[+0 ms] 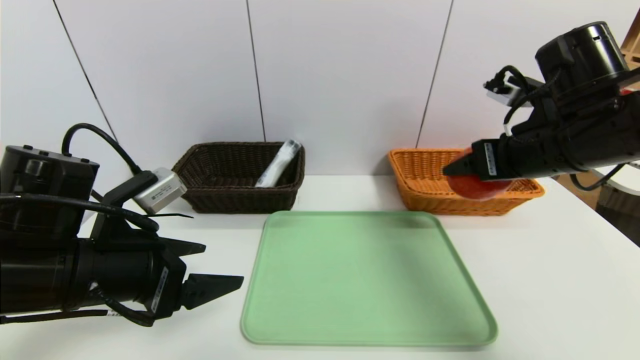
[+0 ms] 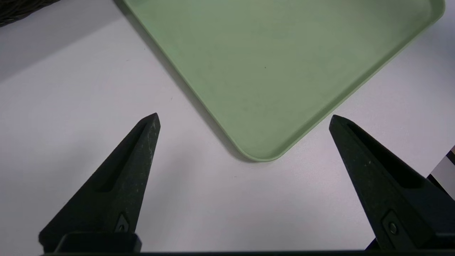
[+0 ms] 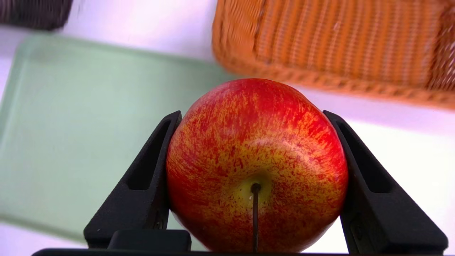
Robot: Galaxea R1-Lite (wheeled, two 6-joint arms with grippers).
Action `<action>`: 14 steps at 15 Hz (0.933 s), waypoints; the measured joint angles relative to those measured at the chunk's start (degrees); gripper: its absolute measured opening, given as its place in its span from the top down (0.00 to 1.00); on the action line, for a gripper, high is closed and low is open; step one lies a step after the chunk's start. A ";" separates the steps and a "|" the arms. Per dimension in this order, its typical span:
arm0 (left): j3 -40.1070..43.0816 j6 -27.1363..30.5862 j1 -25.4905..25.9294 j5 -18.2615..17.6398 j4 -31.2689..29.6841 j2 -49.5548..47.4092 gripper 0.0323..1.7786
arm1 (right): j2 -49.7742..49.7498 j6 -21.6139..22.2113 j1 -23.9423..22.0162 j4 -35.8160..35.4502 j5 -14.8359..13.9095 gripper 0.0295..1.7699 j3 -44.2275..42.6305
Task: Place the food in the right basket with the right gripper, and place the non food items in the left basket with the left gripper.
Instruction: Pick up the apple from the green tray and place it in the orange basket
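My right gripper will let go of the apple inside the orange-tan basket, at the end (image 1: 430,176) closest to the dark brown basket.
My right gripper (image 1: 457,175) (image 3: 251,113) is shut on the food, a red apple (image 1: 475,189) (image 3: 256,142) with yellow patches, one finger on each side. The apple hangs in the air at the near side of the orange-tan right basket (image 1: 425,195) (image 3: 337,42), whose rim lies just beyond it in the right wrist view. A white bottle (image 1: 277,165) leans inside the dark brown left basket (image 1: 240,200). My left gripper (image 1: 223,263) (image 2: 244,116) stands open and empty low over the table, by the tray's near-left corner.
A light green tray (image 1: 365,280) (image 2: 277,53) (image 3: 89,124) lies bare in the middle of the white table, in front of both baskets. A white panelled wall stands right behind the baskets. The table's right edge runs close past the right arm.
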 joint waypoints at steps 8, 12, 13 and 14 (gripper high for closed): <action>3.07 -0.07 0.04 0.06 -4.06 0.30 0.05 | 13.39 0.04 -6.25 -17.07 -0.61 0.31 -4.43; 4.58 -0.10 0.09 0.06 -5.34 0.73 0.05 | 18.85 -0.16 -7.25 -23.95 -0.68 0.31 -4.62; 5.02 -0.16 0.11 0.09 -6.02 0.88 0.05 | 20.16 -0.27 -7.61 -25.55 -0.66 0.31 -4.82; 5.49 -0.18 0.09 0.09 -6.74 1.04 0.05 | 21.54 -0.30 -8.05 -26.43 -0.68 0.31 -5.17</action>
